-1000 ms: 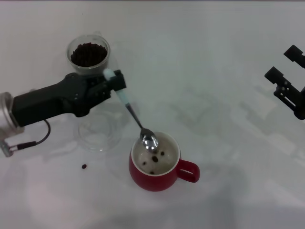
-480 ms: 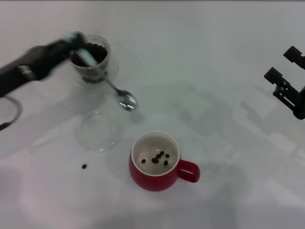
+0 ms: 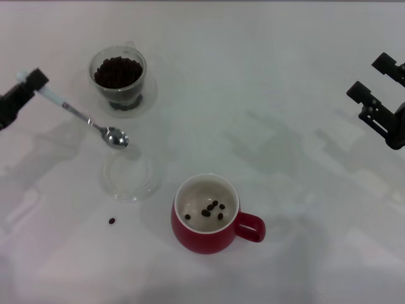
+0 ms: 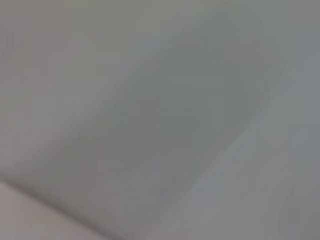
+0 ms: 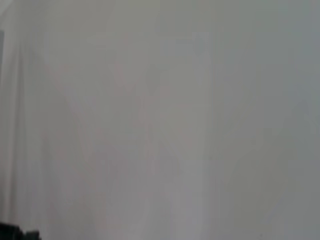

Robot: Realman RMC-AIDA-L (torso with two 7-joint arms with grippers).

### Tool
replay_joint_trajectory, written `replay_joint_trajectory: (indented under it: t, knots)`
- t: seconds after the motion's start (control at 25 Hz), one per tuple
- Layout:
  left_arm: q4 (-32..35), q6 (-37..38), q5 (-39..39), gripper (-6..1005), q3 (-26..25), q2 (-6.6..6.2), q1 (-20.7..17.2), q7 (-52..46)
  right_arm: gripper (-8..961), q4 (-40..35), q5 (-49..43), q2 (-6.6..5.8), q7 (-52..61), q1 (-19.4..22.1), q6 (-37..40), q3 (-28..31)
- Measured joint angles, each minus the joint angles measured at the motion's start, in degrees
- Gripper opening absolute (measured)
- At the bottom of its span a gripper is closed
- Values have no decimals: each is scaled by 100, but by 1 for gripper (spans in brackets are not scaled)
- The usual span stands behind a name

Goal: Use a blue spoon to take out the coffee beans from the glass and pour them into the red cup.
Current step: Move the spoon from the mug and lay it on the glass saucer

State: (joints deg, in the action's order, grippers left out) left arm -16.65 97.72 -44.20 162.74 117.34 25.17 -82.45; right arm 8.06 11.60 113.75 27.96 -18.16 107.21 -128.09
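My left gripper lays the blue spoon across the rim of the clear round dish (image 3: 114,164) next. The spoon now slants just in front of the glass.
In the head view my left gripper (image 3: 28,85) is at the far left edge, shut on the pale handle of the metal spoon (image 3: 88,121). The spoon slants down to the right; its metal bowl (image 3: 116,137) looks empty and hangs just in front of the glass (image 3: 118,76). The glass stands at the back left, filled with dark coffee beans (image 3: 118,71). The red cup (image 3: 206,215) stands front centre, handle to the right, with several beans (image 3: 209,209) on its cream bottom. My right gripper (image 3: 378,85) is open at the right edge. Both wrist views show only blank surface.
A flat clear round dish (image 3: 131,174) lies on the white table (image 3: 285,126) between the glass and the red cup, just below the spoon's bowl. One stray bean (image 3: 111,221) lies on the table left of the cup.
My left gripper has swung the spoon away from the red cup, back and to the left past the glass. Several beans now lie in the cup. The right arm barely moved.
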Motion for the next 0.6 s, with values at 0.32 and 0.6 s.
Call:
replay_joint_trajectory:
  t: [0.32,0.6]
  knots:
    - [68,-721,192,131,18,123,-52,94,654,3,0,-21,87,-28,-41,-12]
    - [260,-1008,474,131,21,135,-7,191,654,3,0,-20,149,-9,-58,1]
